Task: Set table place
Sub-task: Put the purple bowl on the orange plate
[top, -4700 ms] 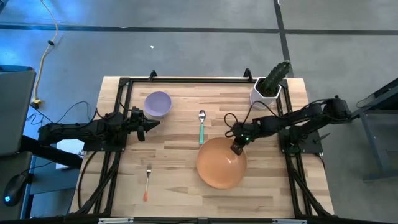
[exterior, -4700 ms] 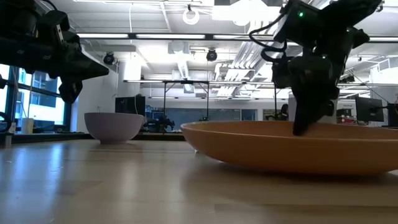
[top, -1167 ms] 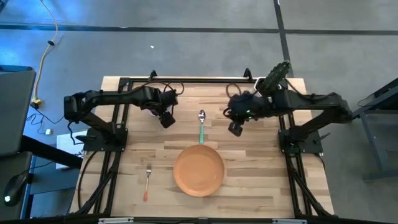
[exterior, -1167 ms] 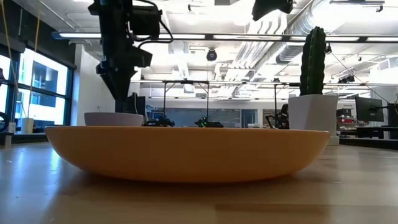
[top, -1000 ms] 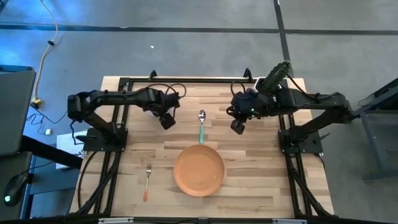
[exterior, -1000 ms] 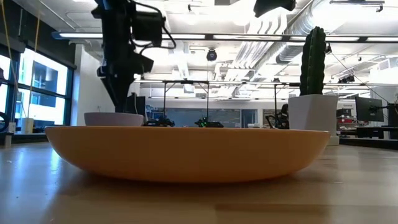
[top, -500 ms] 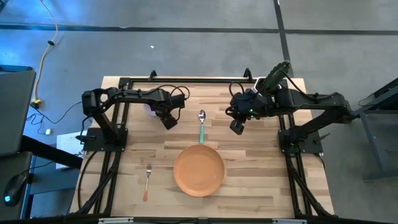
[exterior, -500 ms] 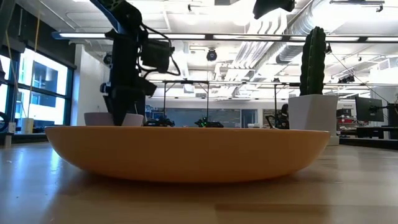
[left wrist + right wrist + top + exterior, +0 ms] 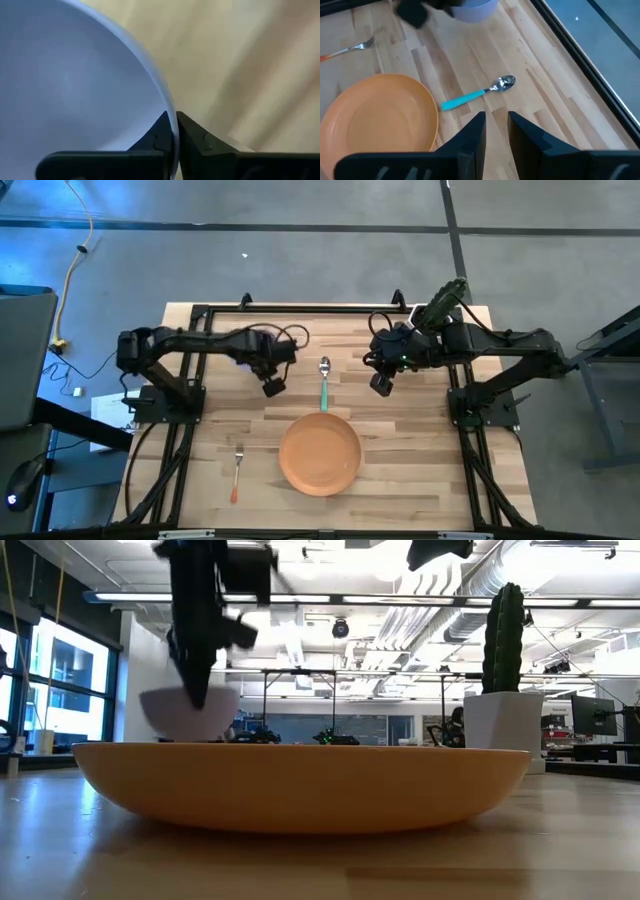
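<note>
I'll release the lavender bowl, now raised above the table's far part, with my left gripper on the orange plate [image 9: 319, 441], slightly off-middle toward the teal-handled spoon.
My left gripper [image 9: 270, 385] is shut on the lavender bowl [image 9: 190, 712], which is raised above the table's far left part. The arm hides most of the bowl in the high view; it also shows in the right wrist view [image 9: 476, 8]. The orange plate [image 9: 320, 455] rests flat on the table near the middle front. The teal-handled spoon [image 9: 324, 386] lies beyond it. The orange-handled fork [image 9: 237, 476] lies to the plate's left. My right gripper [image 9: 380, 386] hovers open and empty to the right of the spoon. My left gripper pinches the bowl's rim [image 9: 161, 92], one finger [image 9: 159, 131] inside the bowl and one [image 9: 194, 134] outside. The fingers come from above, pointing down. The bowl hangs below them, open side up, lifted off the table.
A white pot with a cactus [image 9: 436, 315] stands at the table's far right corner, just behind my right arm. The black frame [image 9: 300, 308] runs along the table's edges. Bare wood [image 9: 420, 470] lies to the right of the plate.
My left gripper has come down onto the bowl's rim, taken hold and raised the bowl off the table, shifting slightly toward the near and right edges. My right gripper has stayed almost still, partway open.
</note>
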Robot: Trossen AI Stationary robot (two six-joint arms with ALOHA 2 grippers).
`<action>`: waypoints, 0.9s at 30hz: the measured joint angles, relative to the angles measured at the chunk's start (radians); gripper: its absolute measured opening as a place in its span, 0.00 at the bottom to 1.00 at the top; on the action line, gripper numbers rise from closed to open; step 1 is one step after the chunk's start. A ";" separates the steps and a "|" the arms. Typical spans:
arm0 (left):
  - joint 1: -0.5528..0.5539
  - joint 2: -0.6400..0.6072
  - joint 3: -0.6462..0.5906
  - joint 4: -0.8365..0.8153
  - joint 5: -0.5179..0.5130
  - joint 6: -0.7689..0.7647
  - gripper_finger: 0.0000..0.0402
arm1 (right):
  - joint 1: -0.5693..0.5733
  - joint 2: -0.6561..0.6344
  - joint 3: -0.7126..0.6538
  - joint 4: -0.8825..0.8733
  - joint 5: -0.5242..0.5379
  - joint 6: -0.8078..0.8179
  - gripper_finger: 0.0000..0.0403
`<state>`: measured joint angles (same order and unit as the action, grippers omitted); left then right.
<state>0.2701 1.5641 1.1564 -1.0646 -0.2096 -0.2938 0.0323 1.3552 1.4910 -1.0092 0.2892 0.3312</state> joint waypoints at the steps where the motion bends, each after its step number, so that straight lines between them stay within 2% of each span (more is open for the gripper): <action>1: -0.042 -0.010 0.023 -0.013 0.000 -0.005 0.01 | -0.004 0.000 0.000 0.000 0.000 -0.001 0.18; 5: -0.221 -0.018 0.136 -0.024 -0.002 -0.064 0.00 | -0.027 0.000 0.000 0.000 0.001 -0.028 0.18; 9: -0.364 0.020 0.252 -0.010 -0.062 -0.128 0.00 | -0.059 0.000 0.000 0.000 0.000 -0.057 0.18; 16: -0.481 0.174 0.408 -0.013 -0.078 -0.186 0.00 | -0.086 0.000 0.000 0.003 -0.005 -0.113 0.18; 22: -0.548 0.346 0.515 -0.017 -0.021 -0.219 0.00 | -0.086 -0.003 0.000 0.002 -0.010 -0.154 0.18; 27: -0.616 0.413 0.584 0.017 0.002 -0.261 0.00 | -0.084 -0.039 0.000 -0.016 -0.012 -0.161 0.18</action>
<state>-0.3463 1.9767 1.7404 -1.0477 -0.2078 -0.5544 -0.0521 1.3167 1.4910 -1.0254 0.2775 0.1702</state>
